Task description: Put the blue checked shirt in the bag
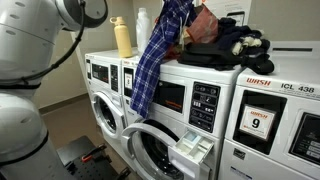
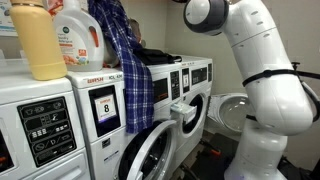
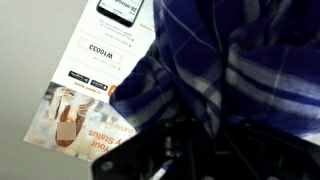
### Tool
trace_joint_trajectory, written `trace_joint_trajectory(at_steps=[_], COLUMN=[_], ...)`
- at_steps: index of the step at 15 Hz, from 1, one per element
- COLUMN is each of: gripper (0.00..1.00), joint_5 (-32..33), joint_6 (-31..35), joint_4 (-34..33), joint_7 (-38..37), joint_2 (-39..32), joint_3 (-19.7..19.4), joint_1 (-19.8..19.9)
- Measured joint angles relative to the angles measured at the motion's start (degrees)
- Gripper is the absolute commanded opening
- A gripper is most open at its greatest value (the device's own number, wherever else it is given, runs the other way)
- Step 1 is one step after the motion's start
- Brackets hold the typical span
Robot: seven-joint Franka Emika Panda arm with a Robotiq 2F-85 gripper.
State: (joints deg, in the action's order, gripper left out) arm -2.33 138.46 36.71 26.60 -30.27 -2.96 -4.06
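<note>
The robot's gripper will release the top of the blue checked shirt against the reddish-orange fabric [image 1: 181,15], with the shirt's lower end hanging down the washer.
The blue checked shirt [image 1: 150,65] hangs limp from near the top edge, draped down over the front of a washer in both exterior views [image 2: 128,70]. Its lower end reaches the washer's door. In the wrist view the plaid cloth [image 3: 225,60] fills most of the frame and bunches right at my gripper's [image 3: 195,145] dark jaws, which are shut on it. In both exterior views the jaws are hidden at the top of the shirt. Reddish-orange fabric [image 1: 205,20] and black clothes [image 1: 232,45] lie on the washer tops. I cannot make out a bag.
A yellow bottle [image 1: 123,38] and a white bottle [image 1: 143,25] stand on the washers, and a detergent jug [image 2: 78,35] shows beside the shirt. A washer door [image 1: 150,150] and a detergent drawer [image 1: 192,152] stand open. A printed leaflet [image 3: 85,100] hangs on the wall behind the washers.
</note>
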Motion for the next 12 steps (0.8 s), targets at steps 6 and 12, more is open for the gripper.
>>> trace_joint_trajectory(at_steps=[6, 12], gripper=[0.01, 0.01], joint_5=[-0.6, -0.9], joint_6=[-0.7, -2.9], joint_4=[-4.4, -11.2], joint_7=[0.1, 0.1], joint_2=[-0.6, -2.1], joint_3=[2.8, 7.3], joint_1=[-1.2, -1.2])
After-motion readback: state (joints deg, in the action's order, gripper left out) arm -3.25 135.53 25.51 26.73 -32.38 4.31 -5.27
